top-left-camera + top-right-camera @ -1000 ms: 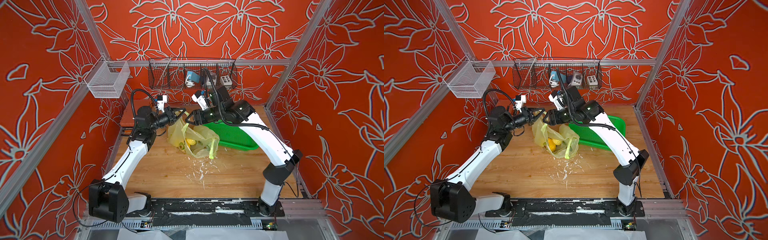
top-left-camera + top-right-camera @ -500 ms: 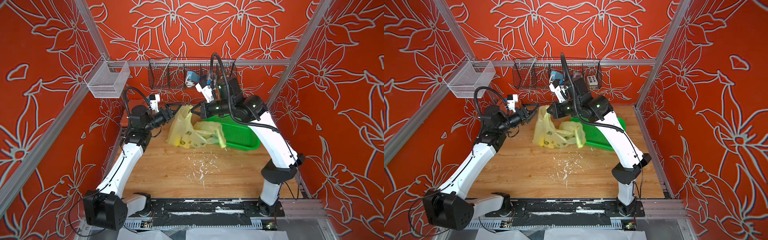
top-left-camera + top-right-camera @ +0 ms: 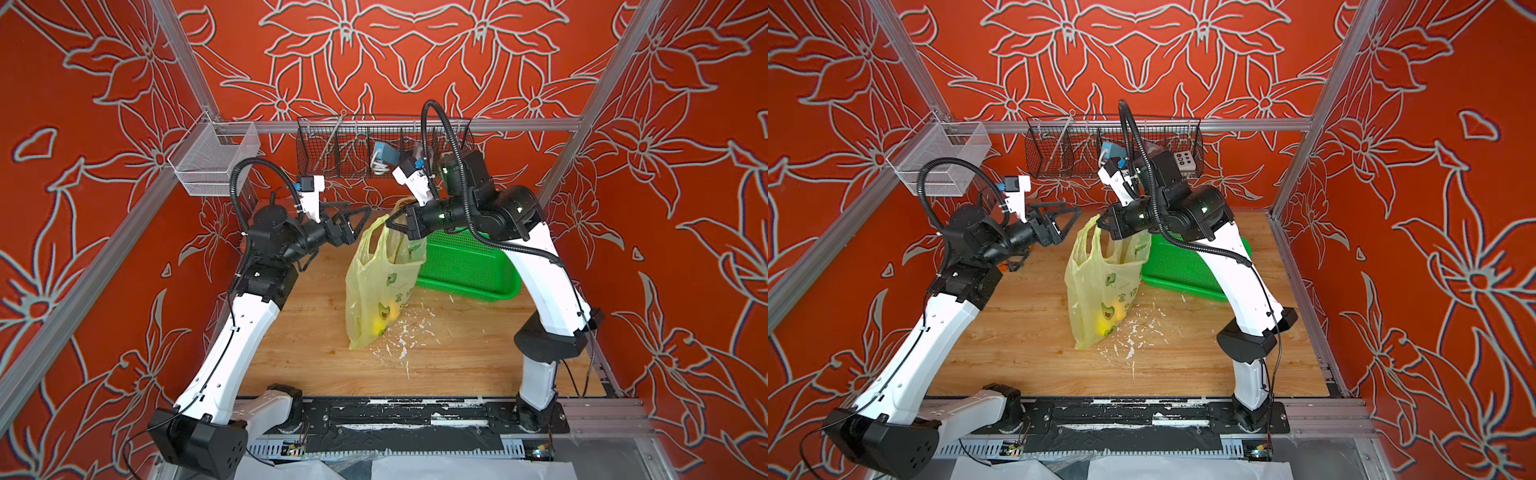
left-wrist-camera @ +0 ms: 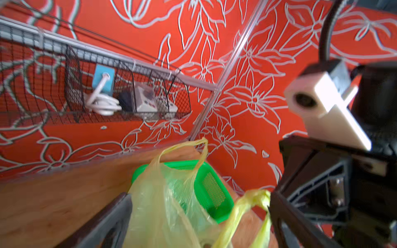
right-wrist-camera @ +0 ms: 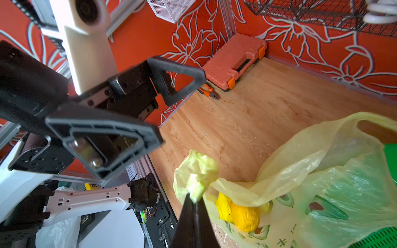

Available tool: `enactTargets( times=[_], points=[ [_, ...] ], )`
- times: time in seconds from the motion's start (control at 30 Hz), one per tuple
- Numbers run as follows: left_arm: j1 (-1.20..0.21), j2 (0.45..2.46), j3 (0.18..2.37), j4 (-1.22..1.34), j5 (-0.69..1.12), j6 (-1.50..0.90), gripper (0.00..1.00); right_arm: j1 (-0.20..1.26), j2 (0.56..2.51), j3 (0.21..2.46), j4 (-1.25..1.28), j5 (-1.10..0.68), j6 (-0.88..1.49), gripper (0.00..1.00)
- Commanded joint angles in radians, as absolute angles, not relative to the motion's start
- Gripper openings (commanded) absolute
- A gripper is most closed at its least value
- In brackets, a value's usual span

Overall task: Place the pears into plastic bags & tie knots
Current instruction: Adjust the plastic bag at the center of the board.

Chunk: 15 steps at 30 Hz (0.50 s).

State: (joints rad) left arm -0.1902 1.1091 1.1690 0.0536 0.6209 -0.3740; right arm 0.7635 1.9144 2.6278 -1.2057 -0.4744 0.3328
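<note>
I see my right gripper covering the tip of the bunched handle while the other handle stands free, so my left gripper will grasp the bunched handle at its base [image 3: 368, 259].
The pale yellow-green plastic bag [image 3: 380, 282] [image 3: 1100, 282] hangs upright over the wooden table, its bottom corner near the boards. My right gripper [image 3: 391, 221] [image 5: 194, 200] is shut on one bunched handle [image 5: 196, 171]. The other handle loop [image 4: 193, 150] stands free, and no knots are in view. Both pears lie at the bottom of the bag: a bright yellow one [image 5: 224, 206] and an orange-yellow one [image 5: 246, 216], also seen through the plastic [image 3: 382, 322] [image 3: 1113, 316]. My left gripper [image 3: 362, 220] [image 3: 1069, 218] [image 4: 199, 199] is open just left of the bag's top, holding nothing.
A green perforated basket [image 3: 465, 266] [image 3: 1179, 266] sits behind and right of the bag. An orange tool case [image 5: 234, 58] and pliers [image 5: 209, 91] lie at the back left corner. Wire baskets [image 3: 382, 149] hang on the back wall. White flakes [image 3: 399, 332] litter the table.
My left gripper opened, let go of the bag and rose. My right gripper shut on a handle and rose, so the bag now hangs with the pears at its bottom.
</note>
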Motion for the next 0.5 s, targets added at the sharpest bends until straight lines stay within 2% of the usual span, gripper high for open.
enactTargets(
  times=[0.0, 0.17, 0.37, 0.47],
  points=[
    [-0.233, 1.043, 1.111, 0.075, 0.606, -0.247, 0.97, 0.759, 1.92, 2.618, -1.239, -0.497, 0.29, 0.0],
    [-0.282, 1.034, 1.09, 0.072, 0.564, -0.222, 0.97, 0.76, 1.898, 2.585, -1.207, -0.509, 0.308, 0.0],
    [-0.388, 1.11, 1.127, 0.038, 0.475, -0.189, 0.96, 0.761, 1.879, 2.578, -1.135, -0.548, 0.362, 0.0],
    [-0.455, 1.128, 1.105, 0.043, 0.32, -0.2, 0.79, 0.762, 1.854, 2.563, -1.069, -0.537, 0.413, 0.0]
  ],
)
